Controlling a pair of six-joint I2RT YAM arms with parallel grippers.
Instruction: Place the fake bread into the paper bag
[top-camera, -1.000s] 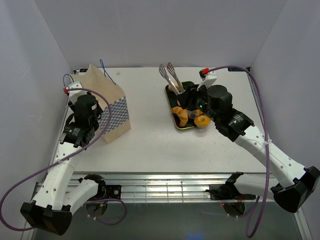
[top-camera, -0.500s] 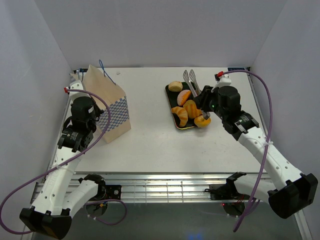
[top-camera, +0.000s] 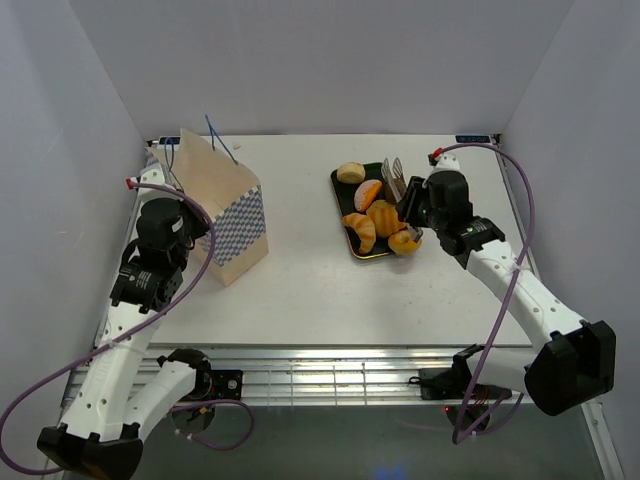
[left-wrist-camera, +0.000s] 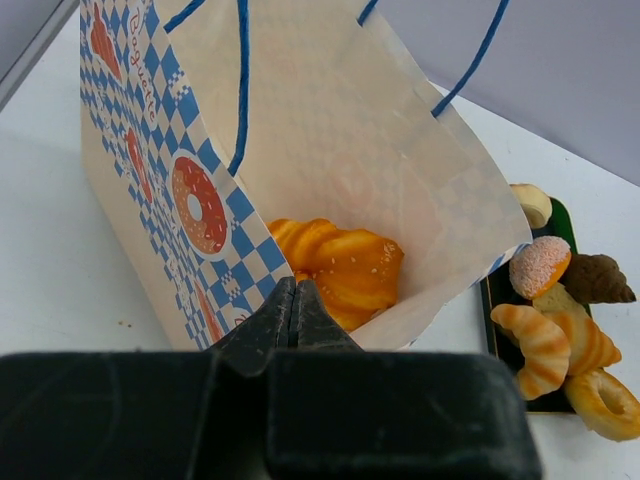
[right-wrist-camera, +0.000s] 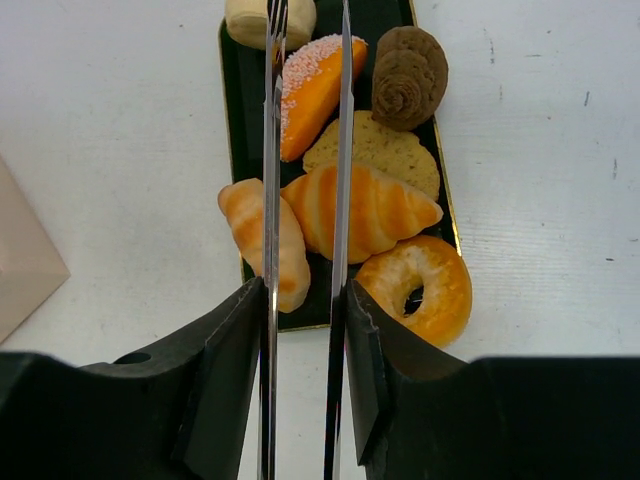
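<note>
The checkered side of the bag leans in over the golden bread, so my left gripper will open, move its grip along the bag's rim (left-wrist-camera: 281, 266) and pull the bag wider.
The cream paper bag (top-camera: 218, 205) with a blue checkered band below its rim stands at the left. Its mouth faces my left gripper (left-wrist-camera: 293, 300), which is shut on the bag's near rim. One golden bread piece (left-wrist-camera: 340, 270) lies inside. My right gripper (right-wrist-camera: 305, 300) is open and holds metal tongs (right-wrist-camera: 341, 150), whose two blades stand slightly apart over the tray. On the dark tray (right-wrist-camera: 232, 130) lie a large croissant (right-wrist-camera: 370, 210), a small croissant (right-wrist-camera: 265, 235), a ring donut (right-wrist-camera: 420, 285), a sugared wedge (right-wrist-camera: 312, 85), a brown swirl (right-wrist-camera: 408, 75) and a pale bun (right-wrist-camera: 250, 15).
The tray (top-camera: 340, 190) sits at the back right of the white table (top-camera: 300, 280). The bag's blue string handles (top-camera: 220, 140) stick up at the back left. Walls close in on both sides and behind.
My left gripper closed on the bag's rim and the bag shifted slightly right. My right arm swung the tongs from the tray's back left to over the bread.
</note>
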